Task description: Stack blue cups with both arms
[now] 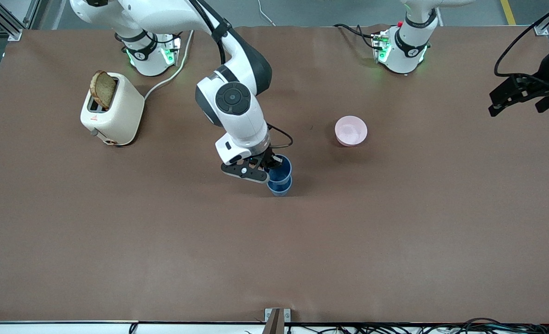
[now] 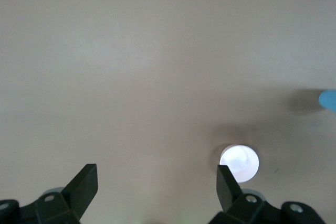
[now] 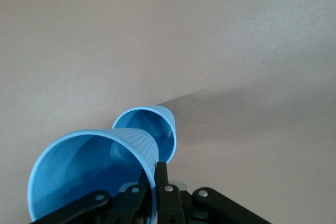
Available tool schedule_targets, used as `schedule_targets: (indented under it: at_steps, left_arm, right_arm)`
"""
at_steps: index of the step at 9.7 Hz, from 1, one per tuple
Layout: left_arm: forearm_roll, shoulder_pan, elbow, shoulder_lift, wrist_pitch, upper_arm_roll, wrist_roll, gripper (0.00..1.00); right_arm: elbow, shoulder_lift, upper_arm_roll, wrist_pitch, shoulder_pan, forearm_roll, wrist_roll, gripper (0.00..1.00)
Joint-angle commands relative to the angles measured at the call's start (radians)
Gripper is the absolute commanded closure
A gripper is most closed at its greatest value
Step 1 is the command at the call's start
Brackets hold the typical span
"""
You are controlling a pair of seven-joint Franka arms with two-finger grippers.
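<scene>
My right gripper will release the blue cup it holds inside the second blue cup (image 1: 280,184) (image 3: 150,131) that stands upright in the middle of the table.
My right gripper (image 1: 271,166) is shut on the rim of one blue cup (image 1: 282,166), one finger inside it and one outside. It holds this cup over the second blue cup (image 1: 279,186), which stands upright mid-table. In the right wrist view the held cup (image 3: 89,174) fills the foreground at my gripper (image 3: 156,170), and the standing cup (image 3: 149,129) shows its open mouth just past it. I cannot tell whether the two cups touch. My left gripper (image 1: 497,103) waits open and empty, raised at the left arm's end of the table; it also shows in the left wrist view (image 2: 156,179).
A pink bowl (image 1: 351,131) sits farther from the front camera than the cups, toward the left arm's end; it also shows in the left wrist view (image 2: 239,162). A white toaster (image 1: 112,111) holding a bread slice (image 1: 104,89) stands at the right arm's end.
</scene>
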Motion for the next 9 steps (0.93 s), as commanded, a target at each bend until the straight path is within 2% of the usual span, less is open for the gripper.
schedule_targets:
  at_steps: [1, 3, 9]
  left_arm:
    - [-0.036, -0.022, -0.244, -0.108, 0.115, 0.025, 0.021, 0.0]
    - [-0.035, -0.03, -0.309, -0.133, 0.158, 0.023, 0.024, 0.0]
    - [-0.033, -0.044, -0.272, -0.097, 0.16, -0.014, 0.026, 0.0]
  right_arm:
    - [0.018, 0.025, -0.012, 0.02, 0.012, 0.005, 0.012, 0.99]
    - [0.015, 0.025, -0.012, 0.022, 0.013, -0.002, 0.009, 0.99]
    - [0.005, 0.039, -0.012, 0.031, 0.016, -0.055, 0.009, 0.98]
